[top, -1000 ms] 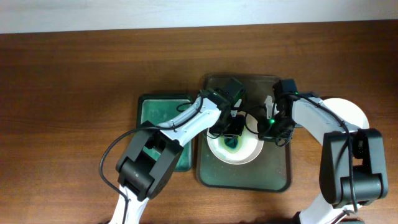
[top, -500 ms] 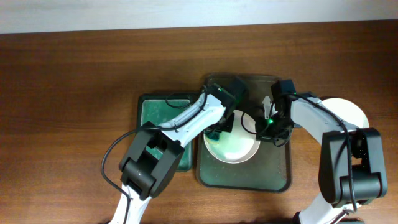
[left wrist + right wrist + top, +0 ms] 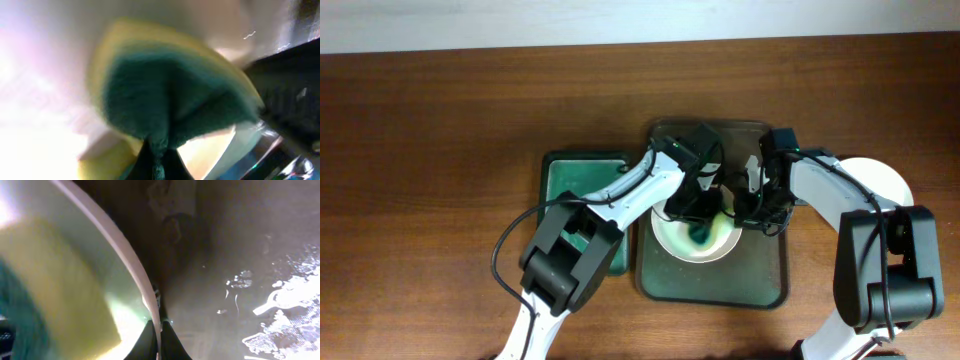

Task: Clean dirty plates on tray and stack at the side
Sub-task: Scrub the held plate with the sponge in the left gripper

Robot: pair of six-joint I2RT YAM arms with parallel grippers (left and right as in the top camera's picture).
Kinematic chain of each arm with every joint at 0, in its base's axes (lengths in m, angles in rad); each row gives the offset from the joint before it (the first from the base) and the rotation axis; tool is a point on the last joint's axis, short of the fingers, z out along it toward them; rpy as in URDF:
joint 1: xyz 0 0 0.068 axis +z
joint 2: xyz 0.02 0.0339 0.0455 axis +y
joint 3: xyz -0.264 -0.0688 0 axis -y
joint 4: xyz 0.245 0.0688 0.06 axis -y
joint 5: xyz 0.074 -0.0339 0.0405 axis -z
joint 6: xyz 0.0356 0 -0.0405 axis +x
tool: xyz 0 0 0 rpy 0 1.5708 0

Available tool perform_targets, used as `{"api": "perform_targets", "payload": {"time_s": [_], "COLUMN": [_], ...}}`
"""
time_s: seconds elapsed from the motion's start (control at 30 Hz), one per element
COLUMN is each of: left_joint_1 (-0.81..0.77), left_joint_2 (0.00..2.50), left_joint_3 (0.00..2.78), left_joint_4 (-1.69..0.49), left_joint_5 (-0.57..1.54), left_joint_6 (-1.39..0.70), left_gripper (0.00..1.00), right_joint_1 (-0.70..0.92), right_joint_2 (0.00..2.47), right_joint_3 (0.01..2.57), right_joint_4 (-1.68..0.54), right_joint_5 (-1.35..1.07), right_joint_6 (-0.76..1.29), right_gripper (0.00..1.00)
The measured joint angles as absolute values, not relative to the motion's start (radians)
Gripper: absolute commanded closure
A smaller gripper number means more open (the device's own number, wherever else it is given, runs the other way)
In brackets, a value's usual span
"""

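Note:
Next, my left gripper lets go of the green and yellow sponge near the middle of the smaller bright green tray (image 3: 592, 212).
A white plate (image 3: 670, 238) lies in the middle of the dark olive-grey tray (image 3: 720, 290). My left gripper (image 3: 692, 208) is shut on a yellow sponge with a green scrub face (image 3: 703, 233) and presses it on the plate. In the left wrist view the sponge (image 3: 170, 100) fills the frame against the white plate (image 3: 40, 75), with the fingers (image 3: 157, 160) pinching it. My right gripper (image 3: 745, 212) is shut on the plate's right rim. In the right wrist view its fingers (image 3: 159, 340) clamp the rim (image 3: 125, 250), sponge (image 3: 55, 290) at left, wet tray (image 3: 240, 255) at right.
A plain white plate (image 3: 882, 180) sits on the wooden table to the right of the tray, partly under my right arm. A smaller bright green tray (image 3: 570, 180) lies left of the dark tray, under my left arm.
My left gripper swept the sponge from the plate's middle to its upper-left edge and back toward the middle-right. My right gripper has held the rim still.

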State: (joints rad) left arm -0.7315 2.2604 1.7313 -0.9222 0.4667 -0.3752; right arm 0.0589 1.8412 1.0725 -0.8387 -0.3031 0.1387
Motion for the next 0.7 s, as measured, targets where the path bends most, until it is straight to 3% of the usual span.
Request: {"api": "perform_targets", "payload": {"time_s": [0.17,0.3,0.4,0.53,0.7], "left_joint_1": [-0.692,-0.685,-0.695,-0.746,-0.798], "left_joint_2": [2.263,2.263,2.263,2.273,2.278], "left_joint_3": [1.785,1.809,1.809,1.808,1.808], "left_joint_4": [-1.14,-1.146,-1.07,-0.894,-0.889], "left_joint_5": [0.211,0.052,0.071,0.259,0.345], "left_joint_6": [-0.391,-0.431,-0.433,-0.4,-0.381], "left_gripper": [1.0,1.0,1.0,1.0,1.0], "right_joint_1": [0.062,0.062,0.062,0.06,0.055], "right_joint_2": [1.841,1.841,1.841,1.841,1.841], "right_joint_3": [1.073,1.073,1.073,1.073,1.073], "right_joint_4": [-0.835,-0.833,-0.834,-0.835,-0.838], "right_joint_5": [-0.306,-0.313,-0.307,-0.302,-0.301], "right_joint_6": [0.138,0.138,0.14,0.15,0.151], "right_gripper": [0.96,0.96,0.96,0.96,0.96]}}
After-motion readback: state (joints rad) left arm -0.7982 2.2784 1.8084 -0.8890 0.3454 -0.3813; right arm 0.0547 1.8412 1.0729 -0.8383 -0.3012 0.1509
